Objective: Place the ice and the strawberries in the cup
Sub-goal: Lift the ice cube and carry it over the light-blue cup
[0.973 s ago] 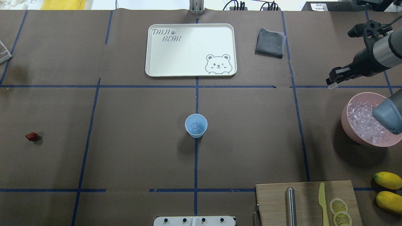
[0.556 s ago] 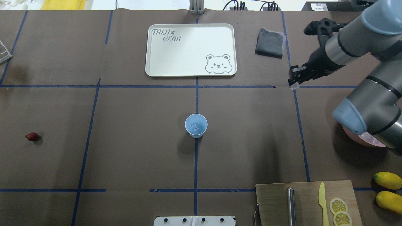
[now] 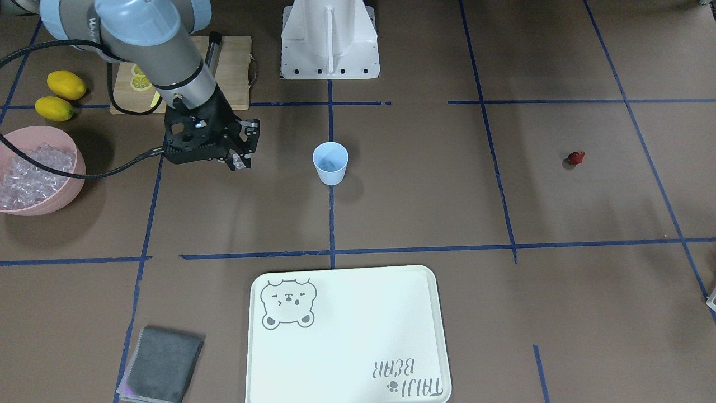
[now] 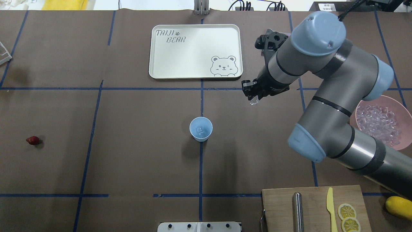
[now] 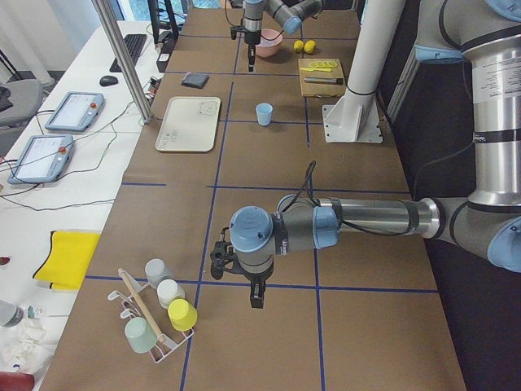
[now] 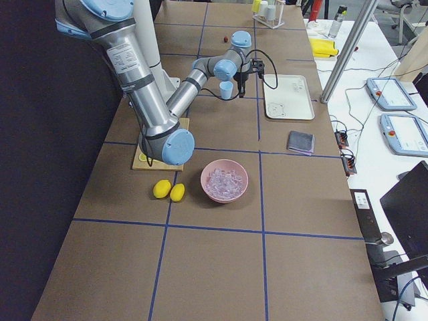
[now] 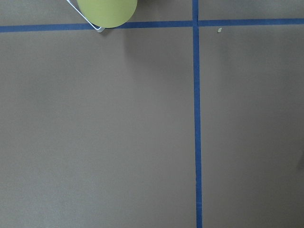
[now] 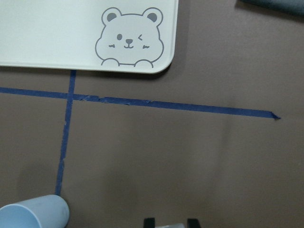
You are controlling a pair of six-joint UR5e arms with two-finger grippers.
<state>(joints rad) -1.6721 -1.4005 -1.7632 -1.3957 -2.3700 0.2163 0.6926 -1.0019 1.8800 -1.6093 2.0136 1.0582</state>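
Next, I let go of the clear ice cube with my right gripper inside the light blue cup (image 3: 330,163) (image 8: 19,218) that stands on the blue tape line.
The light blue cup (image 4: 201,129) stands upright at the table's centre and also shows in the front view (image 3: 330,162). My right gripper (image 4: 252,96) is shut on a clear ice cube (image 4: 254,102), in the air to the right of and beyond the cup. The right wrist view shows the cube between the fingertips (image 8: 149,222), with the cup (image 8: 33,213) at lower left. More ice (image 4: 379,124) fills the pink bowl (image 3: 61,201). The strawberry (image 4: 32,140) lies far left. My left gripper (image 5: 255,297) shows only in the left side view; I cannot tell its state.
A white bear tray (image 4: 194,51) lies beyond the cup. A grey cloth (image 3: 162,364) lies beside the tray. A cutting board (image 4: 315,206) with a knife and lemon slices sits front right, near two lemons (image 3: 61,92). A rack of cups (image 5: 155,318) stands near the left arm.
My right arm has swung left from above the pink bowl toward the cup, carrying the ice cube. The cup and strawberry have not moved.
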